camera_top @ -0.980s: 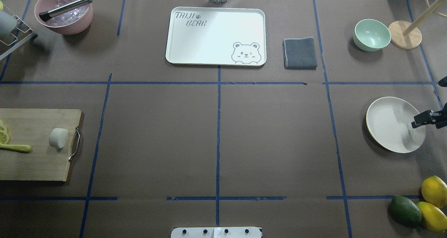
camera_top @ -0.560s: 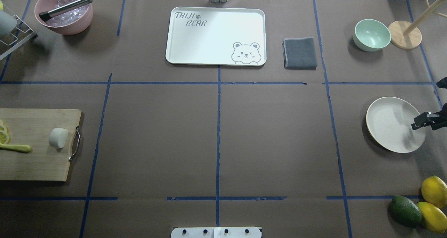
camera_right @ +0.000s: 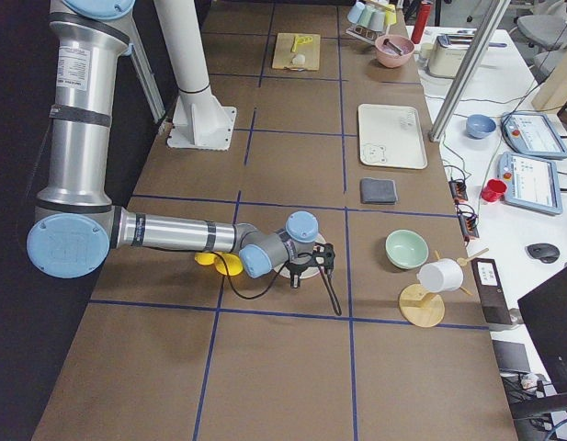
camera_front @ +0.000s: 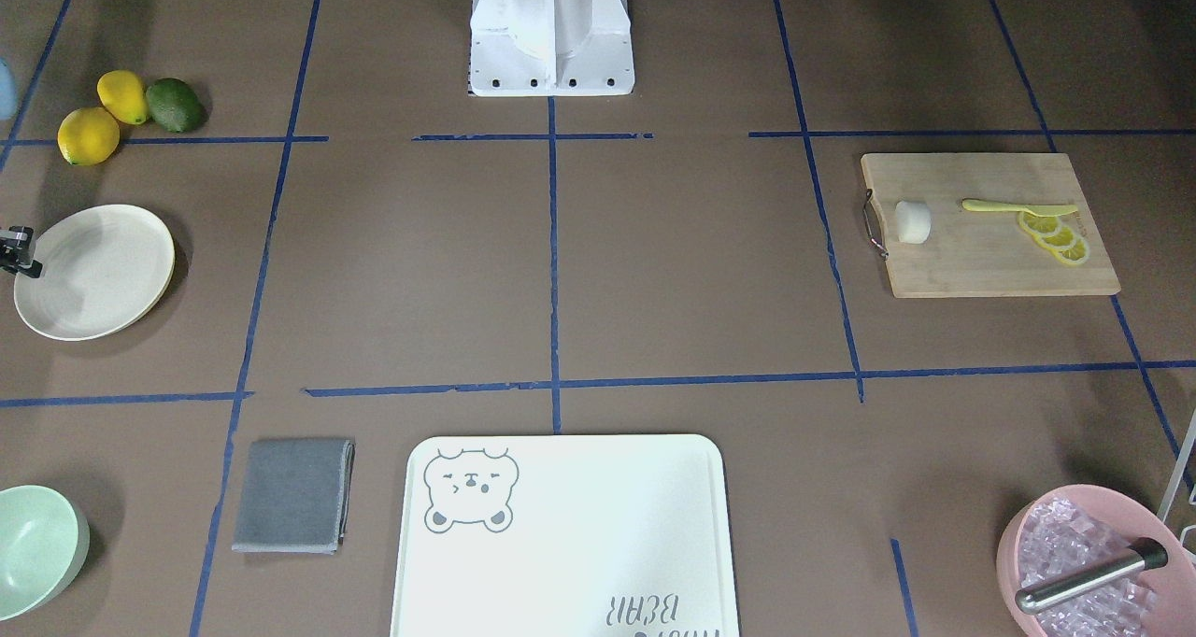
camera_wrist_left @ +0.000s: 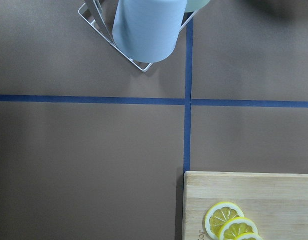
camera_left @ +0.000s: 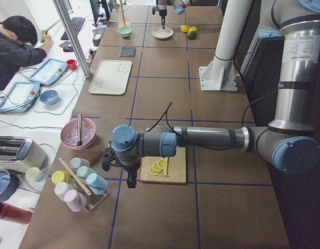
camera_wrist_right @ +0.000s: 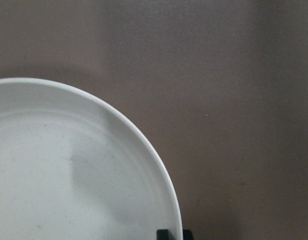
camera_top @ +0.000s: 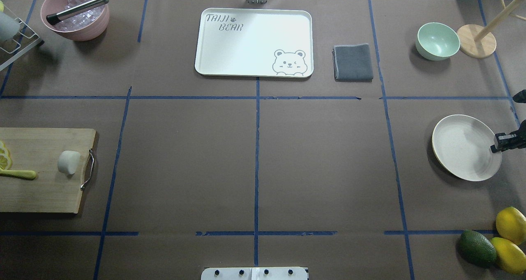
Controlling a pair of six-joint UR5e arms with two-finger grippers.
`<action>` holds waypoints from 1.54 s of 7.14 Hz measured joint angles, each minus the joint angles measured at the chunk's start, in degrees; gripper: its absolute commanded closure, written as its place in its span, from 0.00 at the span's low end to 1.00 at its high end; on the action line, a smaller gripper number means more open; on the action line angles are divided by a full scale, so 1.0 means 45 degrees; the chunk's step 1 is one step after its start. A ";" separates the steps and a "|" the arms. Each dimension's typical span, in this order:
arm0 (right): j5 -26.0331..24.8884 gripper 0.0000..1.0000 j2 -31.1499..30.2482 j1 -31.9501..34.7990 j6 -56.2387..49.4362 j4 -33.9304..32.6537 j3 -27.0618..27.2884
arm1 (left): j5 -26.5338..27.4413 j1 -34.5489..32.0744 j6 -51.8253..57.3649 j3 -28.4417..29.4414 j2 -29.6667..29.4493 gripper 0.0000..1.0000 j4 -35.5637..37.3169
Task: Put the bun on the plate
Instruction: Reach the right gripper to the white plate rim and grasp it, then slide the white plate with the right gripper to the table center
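Observation:
Next, my right gripper releases the cream plate on the middle blue tape line (camera_front: 556,278) between the bear-print tray and the white stand.
The bun (camera_top: 68,162) is a small white lump lying on a wooden cutting board (camera_top: 41,189) at the table's left; it also shows across the table as the bun (camera_front: 913,221). The cream plate (camera_top: 462,146) lies far to the right. My right gripper (camera_top: 498,143) is at the plate's right rim. In the right wrist view its dark fingertips (camera_wrist_right: 162,234) sit close together on either side of the plate's rim (camera_wrist_right: 158,165), shut on it. My left gripper (camera_left: 130,179) hangs beyond the board's far end, and I cannot tell its state.
Lemon slices (camera_front: 1056,240) and a yellow-green knife (camera_front: 1018,207) share the board. A bear-print tray (camera_top: 254,42), a grey cloth (camera_top: 353,62) and a mint bowl (camera_top: 437,41) lie at the back. A pink ice bowl (camera_top: 76,13) stands back left, lemons (camera_top: 509,224) and an avocado (camera_top: 476,247) front right.
The right gripper has barely moved, but has closed on the plate's right rim. The plate has shifted very slightly. The bun has not moved.

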 measured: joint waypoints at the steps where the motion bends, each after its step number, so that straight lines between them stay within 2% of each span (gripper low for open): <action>1: 0.0025 1.00 -0.0077 0.0131 0.0044 0.0000 0.0365 | 0.0000 0.0000 -0.0006 -0.0007 -0.0011 0.00 0.0000; 2: 0.0320 1.00 -0.0159 0.0519 0.0079 -0.0007 0.0807 | 0.0000 0.0000 -0.0010 -0.0024 -0.0014 0.00 0.0000; 4: 0.1829 1.00 -0.0081 0.1730 0.0327 -0.0026 0.1572 | 0.0000 0.0000 -0.0025 -0.0040 -0.0028 0.00 0.0000; 5: 0.2523 1.00 0.0289 0.2067 0.0964 -0.0031 0.1826 | 0.0000 0.0000 -0.0029 -0.0044 -0.0036 0.00 0.0000; 7: 0.3040 1.00 0.2013 0.1732 0.3241 -0.0030 0.2012 | 0.0000 0.0000 -0.0045 -0.0035 -0.0057 0.00 0.0005; 9: 0.2533 1.00 0.4106 -0.0042 0.6173 -0.0029 0.2026 | 0.0000 0.0008 -0.0096 0.0043 -0.0098 0.00 0.0009; 10: 0.1717 1.00 0.5054 -0.1148 0.7741 -0.0036 0.2035 | 0.0000 0.0006 -0.0105 0.0061 -0.0112 0.00 0.0014; 11: 0.0330 1.00 0.5957 -0.2583 0.9259 -0.0078 0.2010 | 0.0000 0.0006 -0.0113 0.0062 -0.0119 0.00 0.0017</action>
